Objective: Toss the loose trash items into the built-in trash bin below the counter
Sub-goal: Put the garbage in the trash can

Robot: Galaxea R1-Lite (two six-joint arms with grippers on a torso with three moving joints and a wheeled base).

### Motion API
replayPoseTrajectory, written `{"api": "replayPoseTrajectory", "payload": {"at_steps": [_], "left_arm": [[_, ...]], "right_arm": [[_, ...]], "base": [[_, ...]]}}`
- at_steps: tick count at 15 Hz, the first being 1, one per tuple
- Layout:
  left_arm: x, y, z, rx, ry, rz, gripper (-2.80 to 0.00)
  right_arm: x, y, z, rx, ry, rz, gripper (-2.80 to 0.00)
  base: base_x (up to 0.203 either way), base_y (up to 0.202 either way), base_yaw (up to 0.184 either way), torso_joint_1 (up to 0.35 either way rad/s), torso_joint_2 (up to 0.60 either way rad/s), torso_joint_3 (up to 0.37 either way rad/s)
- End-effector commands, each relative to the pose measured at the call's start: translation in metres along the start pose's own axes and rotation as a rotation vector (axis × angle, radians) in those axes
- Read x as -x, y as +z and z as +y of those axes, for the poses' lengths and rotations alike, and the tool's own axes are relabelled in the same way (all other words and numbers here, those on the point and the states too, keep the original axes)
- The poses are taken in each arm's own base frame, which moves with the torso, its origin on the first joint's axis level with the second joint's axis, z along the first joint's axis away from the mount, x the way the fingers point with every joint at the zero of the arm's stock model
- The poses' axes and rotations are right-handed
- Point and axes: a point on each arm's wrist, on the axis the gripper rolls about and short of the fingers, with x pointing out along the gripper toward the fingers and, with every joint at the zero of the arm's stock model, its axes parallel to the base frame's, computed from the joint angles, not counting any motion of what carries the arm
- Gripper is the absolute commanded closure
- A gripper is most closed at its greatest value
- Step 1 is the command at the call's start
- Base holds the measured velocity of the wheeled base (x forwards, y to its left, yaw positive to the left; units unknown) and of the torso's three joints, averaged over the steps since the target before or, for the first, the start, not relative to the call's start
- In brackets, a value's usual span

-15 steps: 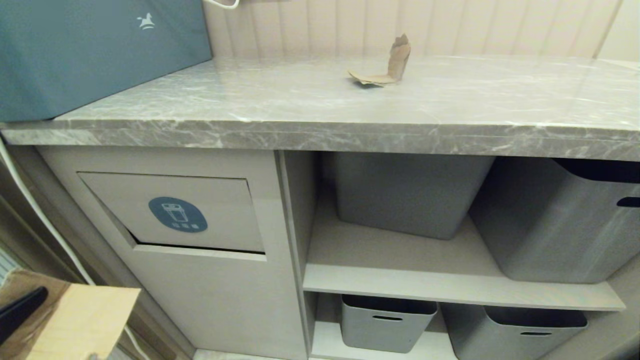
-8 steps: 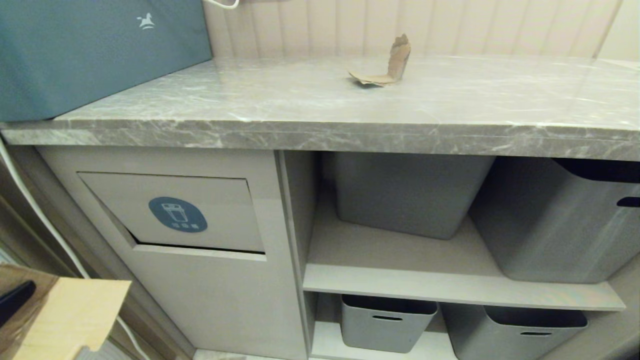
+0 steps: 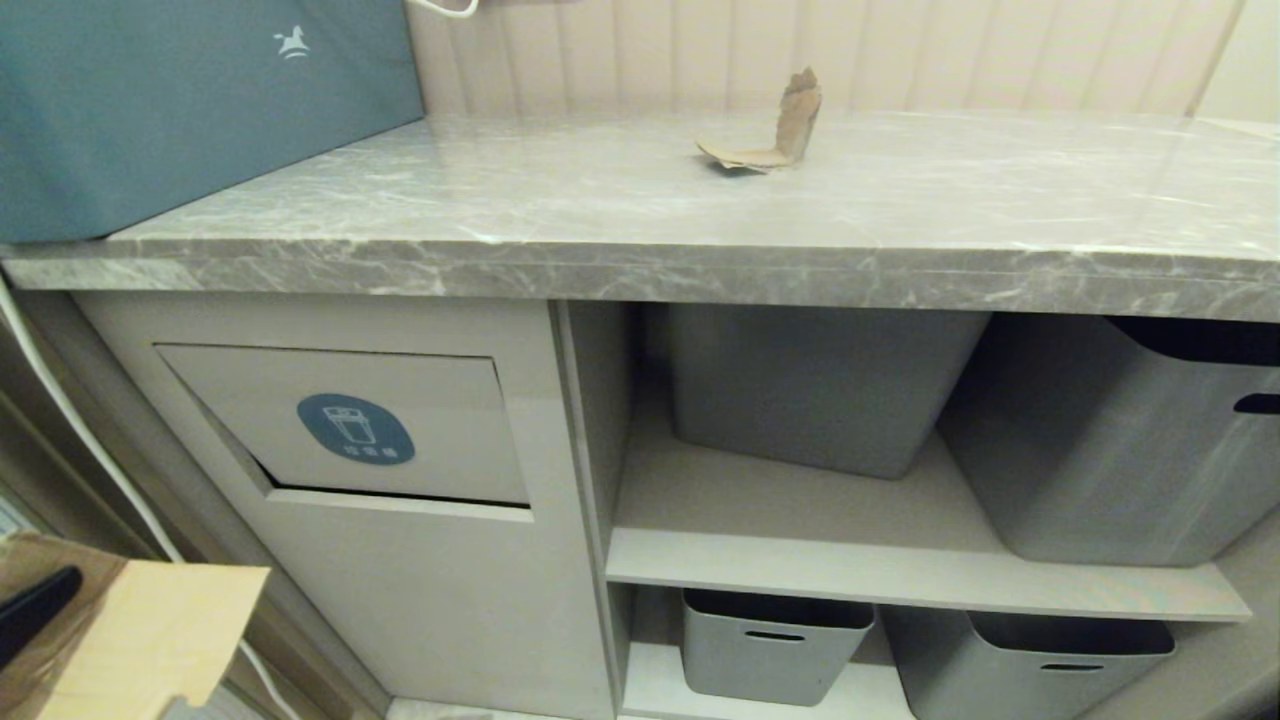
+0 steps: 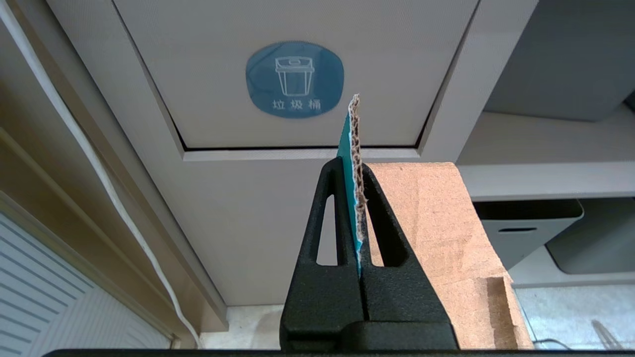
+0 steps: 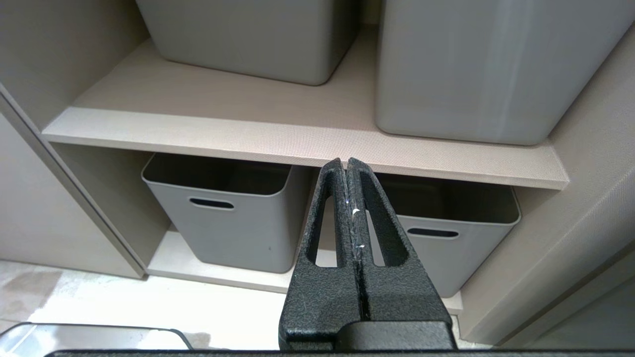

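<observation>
I need to let go of the cardboard scrap with my left gripper at the bin flap's lower edge (image 3: 398, 494) (image 4: 302, 151), just below the round blue sticker.
My left gripper (image 4: 351, 166) is shut on a torn scrap of light brown cardboard (image 4: 431, 223) with a teal face, held edge-on between the fingers. It hangs low in front of the built-in trash bin (image 4: 297, 79), whose flap carries a round blue sticker. In the head view the held scrap (image 3: 140, 640) and a black finger (image 3: 35, 610) show at the lower left, below and left of the bin flap (image 3: 350, 425). Another bent cardboard scrap (image 3: 775, 135) stands on the grey marble counter (image 3: 640, 270). My right gripper (image 5: 346, 163) is shut and empty, facing the shelves.
A blue-teal box (image 3: 190, 110) sits on the counter's left end. Grey storage tubs (image 3: 820, 390) fill the open shelves right of the bin, with lower ones (image 5: 223, 218) near the floor. A white cable (image 4: 99, 173) runs down the wall left of the cabinet.
The held scrap has shifted very slightly at the lower left of the head view. Nothing else has moved.
</observation>
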Motion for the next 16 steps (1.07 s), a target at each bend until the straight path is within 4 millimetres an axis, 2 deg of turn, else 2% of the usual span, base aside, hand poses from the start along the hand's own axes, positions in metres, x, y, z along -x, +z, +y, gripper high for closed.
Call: {"api": "replayPoseTrajectory", "payload": {"at_steps": [1,6,11,14,16], "left_arm": [[-0.008,0.004,0.002,0.02,0.01,0.022,0.0],[-0.043,-0.005,0.008,0.245,0.087,0.171,0.0],[-0.086,-0.02,0.014,0.292,0.101,0.196,0.0],[-0.112,-0.045,0.024,0.386,0.156,0.238,0.0],[-0.133,-0.064,0.043,0.468,0.24,0.246,0.0]], "right_arm": [[0.0,0.0,0.0,0.0,0.001,-0.002,0.0],[0.0,0.0,0.0,0.0,0.001,-0.001,0.0],[0.0,0.0,0.0,0.0,0.001,-0.002,0.0],[0.0,0.0,0.0,0.0,0.001,-0.002,0.0],[0.0,0.0,0.0,0.0,0.001,-0.002,0.0]], "base": [[0.0,0.0,0.0,0.0,0.0,0.0],[0.0,0.0,0.0,0.0,0.0,0.0],[0.0,0.0,0.0,0.0,0.0,0.0],[0.0,0.0,0.0,0.0,0.0,0.0],[0.0,0.0,0.0,0.0,0.0,0.0]]}}
